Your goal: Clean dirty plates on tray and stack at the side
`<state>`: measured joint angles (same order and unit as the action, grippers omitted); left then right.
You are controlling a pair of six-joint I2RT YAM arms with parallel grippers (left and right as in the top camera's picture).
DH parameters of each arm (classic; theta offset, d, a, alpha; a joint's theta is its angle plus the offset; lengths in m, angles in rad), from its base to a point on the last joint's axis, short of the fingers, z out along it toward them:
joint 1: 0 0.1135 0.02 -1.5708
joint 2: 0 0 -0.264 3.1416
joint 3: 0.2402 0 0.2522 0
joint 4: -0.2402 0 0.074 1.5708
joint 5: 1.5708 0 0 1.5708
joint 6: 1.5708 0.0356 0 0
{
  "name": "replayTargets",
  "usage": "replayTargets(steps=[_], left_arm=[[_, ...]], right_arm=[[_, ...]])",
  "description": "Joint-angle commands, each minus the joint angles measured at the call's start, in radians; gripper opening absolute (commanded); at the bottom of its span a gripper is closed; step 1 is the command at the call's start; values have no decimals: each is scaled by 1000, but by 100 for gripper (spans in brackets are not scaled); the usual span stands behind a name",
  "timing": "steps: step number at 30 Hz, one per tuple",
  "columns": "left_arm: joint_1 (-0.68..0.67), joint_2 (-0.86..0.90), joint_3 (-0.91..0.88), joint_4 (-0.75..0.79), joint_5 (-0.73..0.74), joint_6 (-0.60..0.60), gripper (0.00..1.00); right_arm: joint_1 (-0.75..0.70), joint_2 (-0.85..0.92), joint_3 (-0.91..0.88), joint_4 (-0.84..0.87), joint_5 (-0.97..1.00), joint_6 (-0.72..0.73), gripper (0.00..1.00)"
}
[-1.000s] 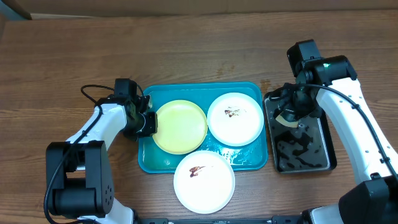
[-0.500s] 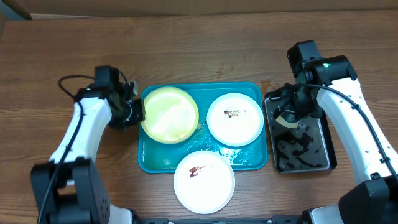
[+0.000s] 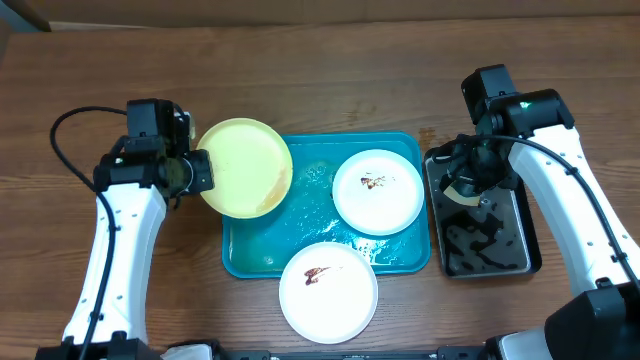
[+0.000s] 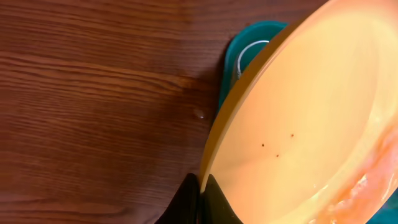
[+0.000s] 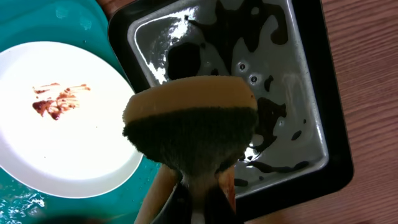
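Note:
Next, my left gripper sets the yellow-green plate down on the table (image 3: pixel 156 187) next to the turquoise tray, opposite the black tray.
My left gripper (image 3: pixel 199 171) is shut on the rim of the pale yellow-green plate (image 3: pixel 245 167) and holds it tilted over the left edge of the turquoise tray (image 3: pixel 310 185); the pinch on the plate (image 4: pixel 311 124) shows in the left wrist view (image 4: pixel 201 199). One white plate (image 3: pixel 377 190) with a brown smear lies at the tray's right. Another smeared white plate (image 3: pixel 328 291) overhangs the tray's front rim. My right gripper (image 3: pixel 462 183) is shut on a yellow and dark green sponge (image 5: pixel 189 121), held above the black tray's left side.
A small black tray (image 3: pixel 486 225) with liquid in it stands right of the turquoise tray, also seen in the right wrist view (image 5: pixel 286 99). Wet patches lie on the turquoise tray floor. Bare wooden table (image 3: pixel 300 80) lies behind and to the left.
My left gripper has lifted the yellow-green plate off the tray and carried it left and back, tilting it. The right arm and both white plates have not moved.

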<state>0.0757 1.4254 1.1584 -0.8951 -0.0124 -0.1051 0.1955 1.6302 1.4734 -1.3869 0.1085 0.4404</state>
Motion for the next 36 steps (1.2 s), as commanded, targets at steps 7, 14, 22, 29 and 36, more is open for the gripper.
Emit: replayTargets(steps=[7,14,22,29,36], left_arm=[[-176,-25,18,-2,-390,-65,4],[-365,-25,17,-5,-734,-102,4],[-529,-16,17,2,-966,-101,4],[-602,10,17,2,-1046,-101,4],[-605,13,17,0,-1046,-101,4]], right_arm=[[-2,-3,18,0,3,-4,4],[-2,-3,18,0,3,-3,4],[-2,-3,18,1,3,-3,4],[-2,-3,18,0,3,-3,4],[-2,-3,18,1,3,-3,4]])
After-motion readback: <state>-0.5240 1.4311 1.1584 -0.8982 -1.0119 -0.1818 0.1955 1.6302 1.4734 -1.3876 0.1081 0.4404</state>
